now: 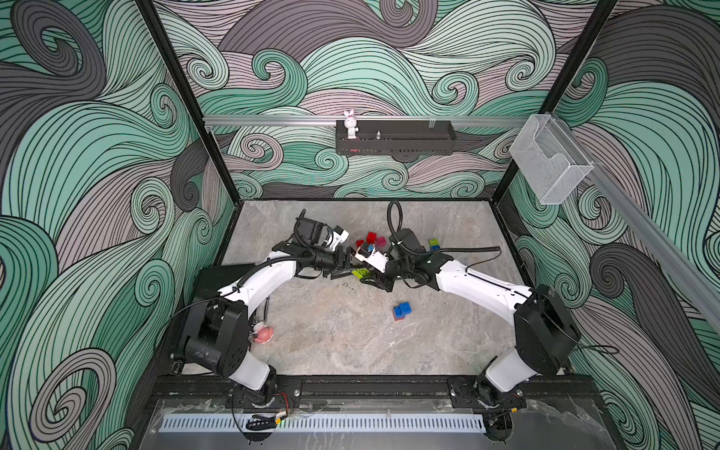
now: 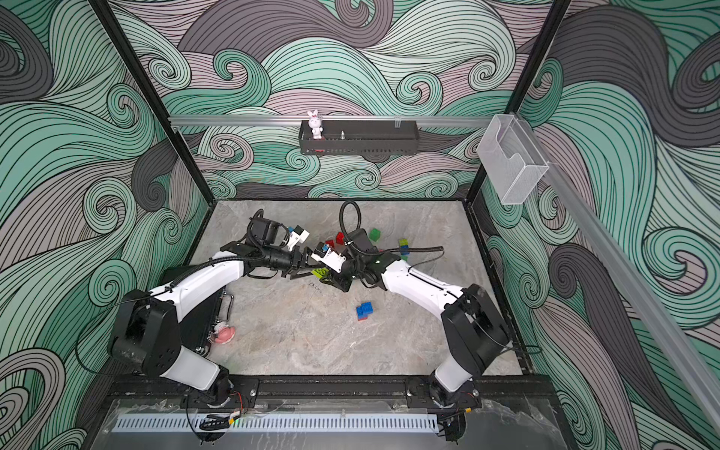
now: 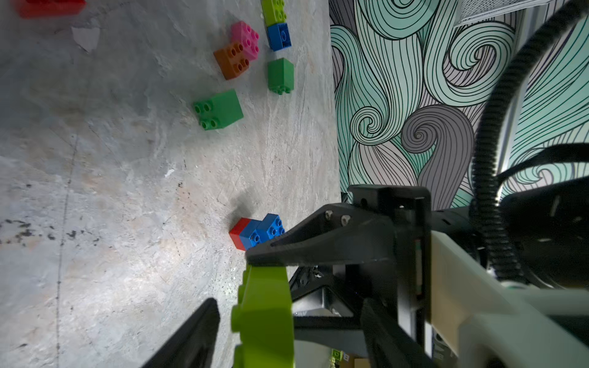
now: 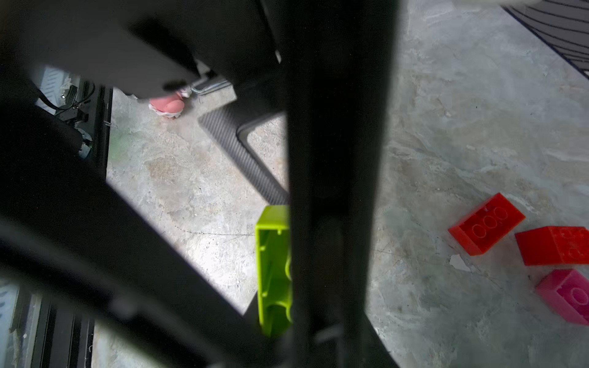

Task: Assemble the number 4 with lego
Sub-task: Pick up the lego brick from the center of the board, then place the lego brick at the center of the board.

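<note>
My left gripper's fingers straddle the lime brick's studs and hollow bottom side, so my left gripper should take the brick and lay it down [image 1: 322,297] to change grip.
My two grippers meet over the middle of the table at a lime brick [image 1: 359,272] [image 2: 320,272]. My right gripper [image 1: 370,277] is shut on one end of this lime brick [image 4: 274,270]; one of its fingers [image 3: 318,242] presses on the brick's edge. My left gripper [image 3: 288,306] is open, its fingers on either side of the lime brick [image 3: 264,312] with gaps showing. A blue and red stack [image 1: 402,310] [image 3: 258,232] stands nearer the front. Loose lego lies behind: red bricks [image 4: 486,223], a pink brick [image 4: 565,294], green bricks [image 3: 218,110], an orange brick [image 3: 231,59].
A lime-on-blue stack [image 1: 434,244] sits at the back right. A white rabbit figurine [image 1: 350,124] stands on a black wall shelf [image 1: 395,144]. A clear box [image 1: 549,159] hangs on the right rail. A pink object [image 1: 265,334] lies by the left arm's base.
</note>
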You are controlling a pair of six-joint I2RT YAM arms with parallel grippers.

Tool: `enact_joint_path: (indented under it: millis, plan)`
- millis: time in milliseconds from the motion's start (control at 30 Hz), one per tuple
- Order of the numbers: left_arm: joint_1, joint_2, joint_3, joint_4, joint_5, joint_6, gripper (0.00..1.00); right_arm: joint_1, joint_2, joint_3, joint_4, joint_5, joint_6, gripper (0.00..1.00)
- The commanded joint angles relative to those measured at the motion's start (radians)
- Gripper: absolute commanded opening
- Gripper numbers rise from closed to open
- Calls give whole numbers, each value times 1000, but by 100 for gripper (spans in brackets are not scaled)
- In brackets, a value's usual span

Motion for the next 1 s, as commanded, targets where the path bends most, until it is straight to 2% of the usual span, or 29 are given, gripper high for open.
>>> enact_joint_path:
  millis: [0,67,233,367,433,467,500,567,600,700,733,800,867,967]
  plan:
    - [-8,14,44,-41,42,32,66,9,10,33,39,-21,6,32]
    - [-8,14,43,-51,43,37,59,13,12,41,42,-24,3,32]
    - [-8,29,60,-72,44,59,32,20,24,74,-9,-74,-32,32]
    - [-9,41,89,-126,-53,94,17,20,17,78,-52,-105,-54,33]
    - [-8,43,98,-128,-83,91,6,19,-2,63,-42,-96,-37,41]
    - [-8,39,101,-131,-106,91,3,17,-13,54,-33,-77,-20,50]
    - [-10,34,102,-148,-168,94,0,11,-32,44,-25,-47,2,62]
    - [-24,16,103,-216,-384,111,0,-13,-87,15,-21,-18,35,77]
    - [-40,9,103,-261,-520,123,0,-33,-128,-18,-3,1,64,99]
    - [-117,16,105,-380,-905,137,0,-87,-276,-148,111,184,196,100]
    - [-155,32,108,-423,-1067,133,0,-102,-332,-193,156,315,258,100]
    - [-218,90,122,-509,-1302,105,0,-132,-420,-266,193,541,377,100]
    - [-258,176,156,-633,-1455,38,0,-178,-489,-293,128,646,485,100]
    - [-310,313,201,-766,-1585,-24,0,-237,-558,-316,17,710,587,99]
